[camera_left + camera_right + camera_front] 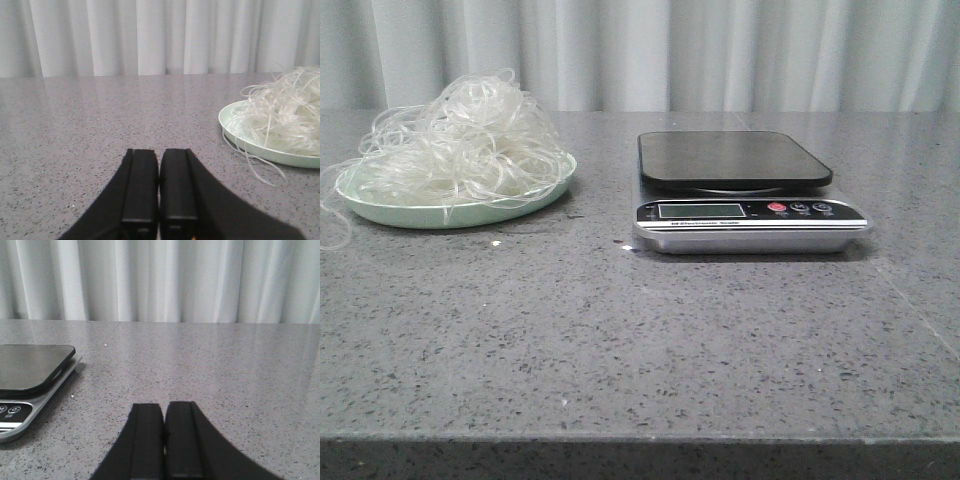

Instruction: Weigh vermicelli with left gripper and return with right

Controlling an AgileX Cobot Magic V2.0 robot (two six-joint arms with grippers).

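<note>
The robot's left gripper will next move to the vermicelli on the pale green plate and close on its upper middle (475,135).
The vermicelli (455,135) is a fluffy whitish tangle heaped on a pale green plate (470,212) at the table's back left; a few strands trail over the rim. In the left wrist view the vermicelli (287,115) and plate (260,149) lie off to one side of my left gripper (159,152), which is shut with nothing between its black fingers. A silver kitchen scale (745,190) with a bare black platform stands at the middle right. The scale (30,385) also shows in the right wrist view, beside my right gripper (164,407), shut and holding nothing. Neither gripper appears in the front view.
The grey speckled stone table (640,340) runs to a front edge near the camera. Pale curtains (720,50) hang behind it. A few small crumbs (496,243) lie in front of the plate.
</note>
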